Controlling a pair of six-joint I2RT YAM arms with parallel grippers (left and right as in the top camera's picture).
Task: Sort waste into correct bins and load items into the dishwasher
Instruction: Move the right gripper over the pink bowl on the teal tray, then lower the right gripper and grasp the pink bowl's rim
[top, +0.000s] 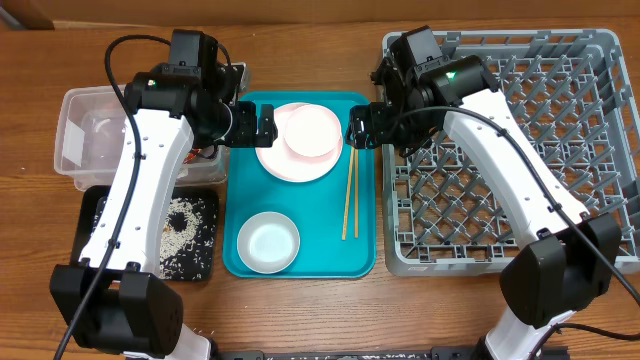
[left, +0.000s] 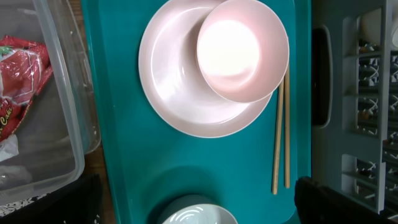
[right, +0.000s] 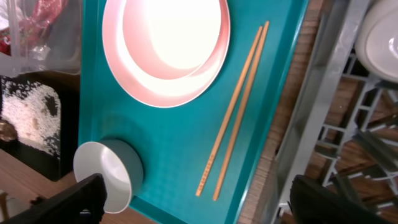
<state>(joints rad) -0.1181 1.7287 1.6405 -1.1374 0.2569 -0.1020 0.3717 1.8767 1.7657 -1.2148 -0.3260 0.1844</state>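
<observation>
The pink bowl is next for my right gripper, which should take hold of it by the bowl's rim (top: 288, 140) (right: 126, 37), on the side toward the clear tub.
On the teal serving tray (top: 300, 268) a pale pink plate (top: 283, 164) carries a pink bowl (top: 311, 132). A small white bowl (top: 268, 243) stands near the tray's front, and two wooden chopsticks (top: 349, 195) lie along its right side. My left gripper (top: 252, 124) hangs open above the tray's left edge beside the plate, holding nothing. My right gripper (top: 366, 127) is open and bare between the tray and the grey dish rack (top: 520, 150). The wrist views show the plate (left: 174, 93), bowl (left: 242, 53), chopsticks (right: 239, 106) and both open grippers (left: 199, 208) (right: 199, 205). A pale cup (right: 380, 34) sits in the rack.
A clear tub (top: 95, 135) at the left holds a red snack wrapper (left: 18, 68). In front of it, a black tray (top: 205, 262) carries whitish grains (top: 183, 225). The rack (right: 323, 93) fills the right side, close against the teal tray's edge (right: 283, 118).
</observation>
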